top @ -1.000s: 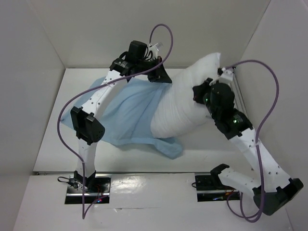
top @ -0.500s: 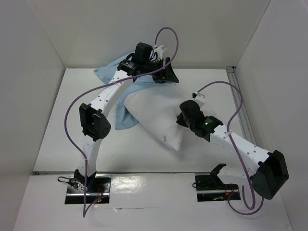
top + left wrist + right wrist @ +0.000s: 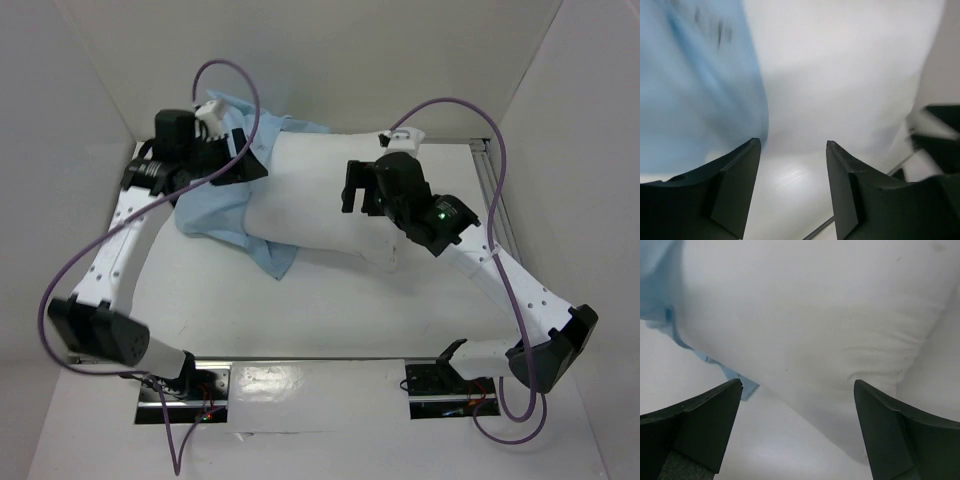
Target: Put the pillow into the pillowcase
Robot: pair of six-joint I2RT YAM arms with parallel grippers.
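My right gripper will grab the white pillow's front corner (image 3: 379, 239) (image 3: 850, 401), at the end farthest from the light blue pillowcase.
The white pillow (image 3: 320, 195) lies across the back middle of the table. Its left end rests on the light blue pillowcase (image 3: 215, 205), which bunches at the left and pokes out behind and in front of it. Whether that end is inside the pillowcase I cannot tell. My left gripper (image 3: 250, 167) hovers open at the pillow's left end, nothing between its fingers. In the left wrist view the gripper (image 3: 792, 150) faces pillowcase (image 3: 700, 90) and pillow (image 3: 840, 75). My right gripper (image 3: 352, 190) stands open over the pillow's right half. The right wrist view shows gripper (image 3: 797, 385), pillow (image 3: 815, 315) and pillowcase (image 3: 660, 290).
White walls close in the table at the back and both sides. A metal rail (image 3: 490, 200) runs along the right wall and another (image 3: 320, 358) along the front edge. Purple cables (image 3: 225, 75) loop above both arms.
Both grippers have opened and let go. The left arm swung to the far left and the right arm moved in over the pillow. Pillow and pillowcase shifted left and now lie flatter.
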